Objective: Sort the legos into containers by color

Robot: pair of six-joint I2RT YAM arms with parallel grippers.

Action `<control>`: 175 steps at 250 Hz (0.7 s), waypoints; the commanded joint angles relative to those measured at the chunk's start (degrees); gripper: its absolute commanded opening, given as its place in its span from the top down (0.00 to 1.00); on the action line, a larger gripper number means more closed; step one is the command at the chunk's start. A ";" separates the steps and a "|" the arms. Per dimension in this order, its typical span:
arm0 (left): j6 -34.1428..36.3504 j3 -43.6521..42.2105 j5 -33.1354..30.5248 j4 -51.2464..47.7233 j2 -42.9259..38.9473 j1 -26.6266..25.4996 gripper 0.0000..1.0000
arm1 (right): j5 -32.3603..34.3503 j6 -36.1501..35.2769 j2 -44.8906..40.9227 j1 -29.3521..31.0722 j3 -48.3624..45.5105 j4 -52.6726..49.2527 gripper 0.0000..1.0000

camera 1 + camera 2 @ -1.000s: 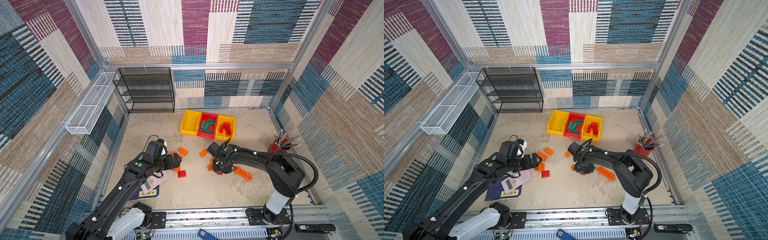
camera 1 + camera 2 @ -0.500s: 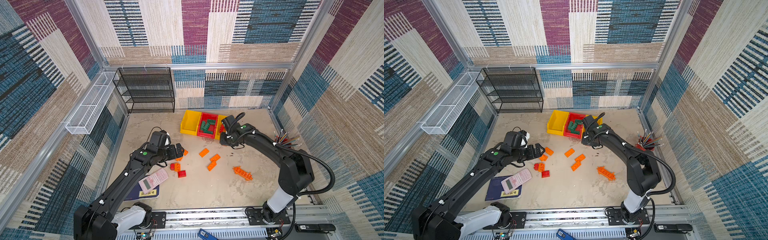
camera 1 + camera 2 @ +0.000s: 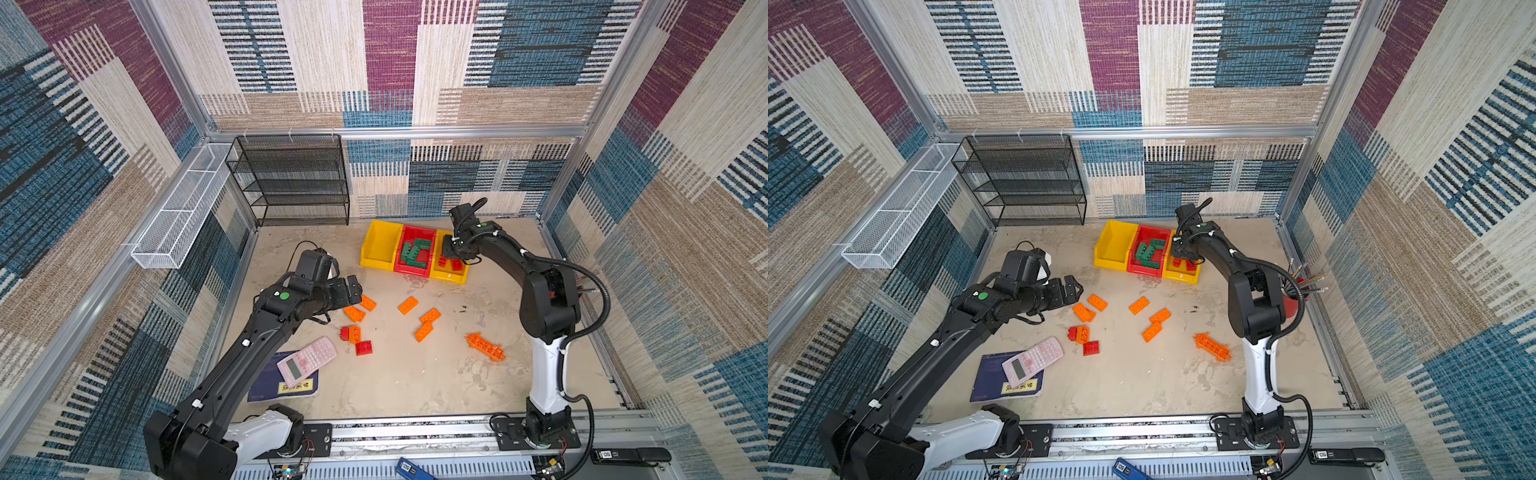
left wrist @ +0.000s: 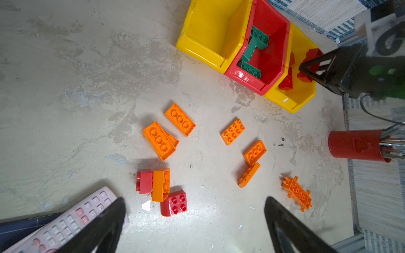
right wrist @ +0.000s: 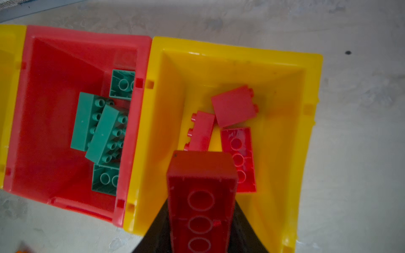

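Observation:
The red brick lies between the pink calculator and the orange brick it touches. Next, my left gripper closes on the middle of the red brick (image 3: pixel 345 333) (image 4: pixel 145 181).
My right gripper (image 5: pixel 201 219) is shut on a red lego (image 5: pixel 200 186), holding it just above the right yellow container (image 5: pixel 311 131), where three red bricks (image 5: pixel 235 105) lie. In both top views the right gripper (image 3: pixel 451 249) (image 3: pixel 1177 249) hangs over that bin (image 3: pixel 451 277). The red container (image 3: pixel 413 271) holds green legos (image 3: pixel 415 251). The left yellow container (image 3: pixel 380 245) shows no bricks. My left gripper (image 4: pixel 194 202) (image 3: pixel 355 291) is open above the table, holding nothing. Near it lie several orange bricks (image 3: pixel 354 313), two red bricks (image 3: pixel 363 348) and the orange lattice piece (image 3: pixel 485 346).
A pink calculator (image 3: pixel 306 360) rests on a blue notebook (image 3: pixel 266 386) at the front left. The red pencil cup (image 4: pixel 355 145) stands by the right wall. At the back left are a black mesh shelf (image 3: pixel 291 183) and a white wire basket (image 3: pixel 183 212).
My right gripper has travelled from the middle of the table back to the bins, carrying the red brick. The left gripper has shifted a little farther back, past the calculator.

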 commanded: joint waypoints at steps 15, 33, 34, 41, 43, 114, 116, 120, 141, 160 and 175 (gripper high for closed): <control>1.53 0.77 -2.75 -2.23 0.23 0.21 0.01 | 0.95 -3.15 5.97 -0.27 7.83 -2.10 0.57; 1.61 0.67 -2.89 -2.51 0.52 0.40 0.01 | 1.93 -3.51 8.61 -0.27 11.84 -4.59 0.53; 1.63 0.68 -2.86 -2.55 0.56 0.43 0.01 | 2.00 -3.51 8.70 -0.27 11.97 -4.70 0.53; 1.61 0.72 -2.93 -2.67 0.70 0.38 0.01 | 2.44 -3.59 9.26 -0.27 12.80 -5.26 0.50; 1.56 0.69 -2.99 -2.70 0.70 0.37 0.01 | 2.54 -3.60 9.35 -0.27 13.00 -5.38 0.49; -0.98 -2.19 -2.13 -2.29 -0.25 0.62 0.01 | 2.33 -4.13 2.61 -0.23 7.42 -4.45 0.25; -1.11 -2.32 -2.19 -2.29 -0.31 0.57 0.01 | 2.16 -4.13 2.15 -0.17 6.98 -4.23 0.24; -1.34 -2.70 -2.14 -2.40 -0.47 0.61 0.01 | 1.77 -4.17 1.11 -0.18 6.00 -3.79 0.21; -3.09 -5.22 -1.64 -2.29 -1.59 0.59 0.01 | -1.07 -4.13 -5.11 -0.18 0.06 -0.89 0.12; -5.15 -8.18 -0.45 -1.54 -3.00 0.59 0.01 | -3.80 -3.92 -9.63 -0.18 -4.05 0.03 0.00; -7.11 -10.73 0.82 -0.49 -4.39 0.57 0.01 | -5.68 -3.83 -12.23 -0.02 -6.72 -0.52 0.00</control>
